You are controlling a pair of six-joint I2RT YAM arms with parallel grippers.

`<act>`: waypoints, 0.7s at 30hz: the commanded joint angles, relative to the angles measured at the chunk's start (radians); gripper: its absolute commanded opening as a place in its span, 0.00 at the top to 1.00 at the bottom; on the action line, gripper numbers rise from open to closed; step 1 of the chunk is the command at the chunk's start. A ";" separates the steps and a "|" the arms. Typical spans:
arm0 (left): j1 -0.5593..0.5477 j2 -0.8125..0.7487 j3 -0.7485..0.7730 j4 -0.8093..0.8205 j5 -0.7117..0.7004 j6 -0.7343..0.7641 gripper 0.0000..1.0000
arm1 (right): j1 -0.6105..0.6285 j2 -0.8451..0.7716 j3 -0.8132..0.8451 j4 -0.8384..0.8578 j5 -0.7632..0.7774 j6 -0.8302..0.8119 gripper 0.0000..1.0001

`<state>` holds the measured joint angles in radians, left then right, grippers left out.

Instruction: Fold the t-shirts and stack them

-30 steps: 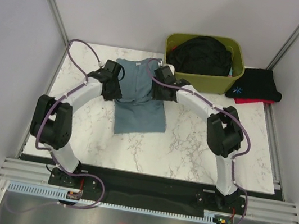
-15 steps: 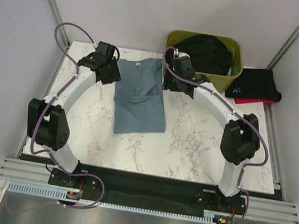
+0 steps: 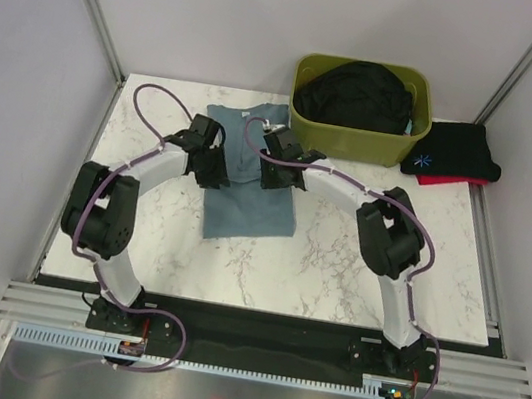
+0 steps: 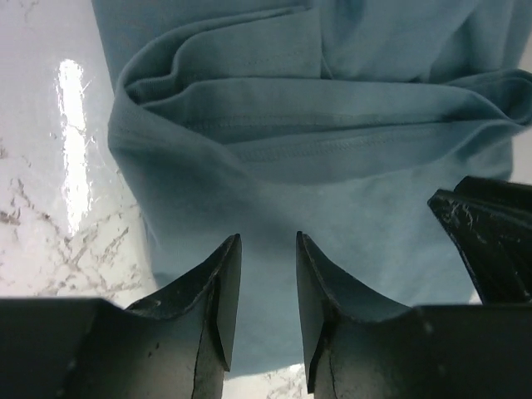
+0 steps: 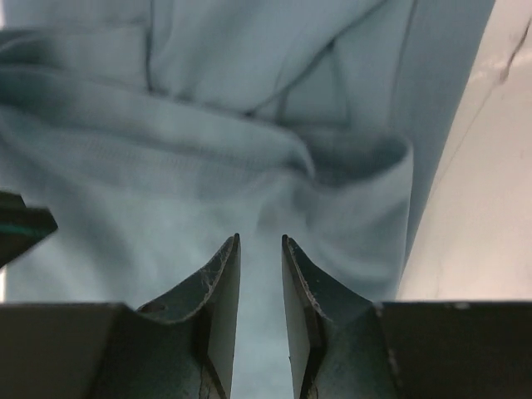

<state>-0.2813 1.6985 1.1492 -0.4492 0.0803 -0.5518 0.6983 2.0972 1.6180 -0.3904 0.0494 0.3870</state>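
Note:
Next, I close my left gripper on the teal t-shirt's near corner [image 3: 206, 236], on the t-shirt's side farther from the olive-green bin.
A dusty teal t-shirt [image 3: 250, 202] lies partly folded on the marble table, with creased folds across its far half [image 4: 316, 125] [image 5: 208, 141]. My left gripper [image 3: 217, 169] [image 4: 268, 237] hovers low over its left half, jaws a little apart and holding nothing. My right gripper [image 3: 271, 170] [image 5: 260, 238] hovers over its right half, also narrowly open and empty. A black t-shirt [image 3: 358, 95] fills the bin. A folded black t-shirt with blue print [image 3: 454, 151] rests on a red t-shirt [image 3: 443, 180] at the far right.
The olive-green bin [image 3: 366, 143] stands at the back, just beyond the right arm. Grey walls and metal posts close in the table [image 3: 357, 265] on three sides. Each wrist view catches the other gripper's finger at its edge.
Both arms reached out to the shirt's sides half a second ago, then drew back over its middle. Both sets of jaws have narrowed.

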 commanded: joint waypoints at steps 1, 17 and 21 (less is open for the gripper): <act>0.004 0.076 0.088 0.061 -0.028 0.047 0.60 | -0.011 0.082 0.164 -0.062 0.073 -0.052 0.67; 0.047 0.191 0.519 -0.172 -0.123 0.090 0.49 | -0.071 0.083 0.387 -0.165 0.124 -0.074 0.34; 0.005 -0.011 0.228 -0.112 -0.086 0.053 0.46 | -0.069 -0.156 0.027 -0.009 0.067 -0.002 0.27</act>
<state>-0.2375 1.8439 1.5238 -0.5552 -0.0235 -0.4824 0.6186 2.1002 1.8076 -0.4828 0.1673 0.3347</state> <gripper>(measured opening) 0.538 0.726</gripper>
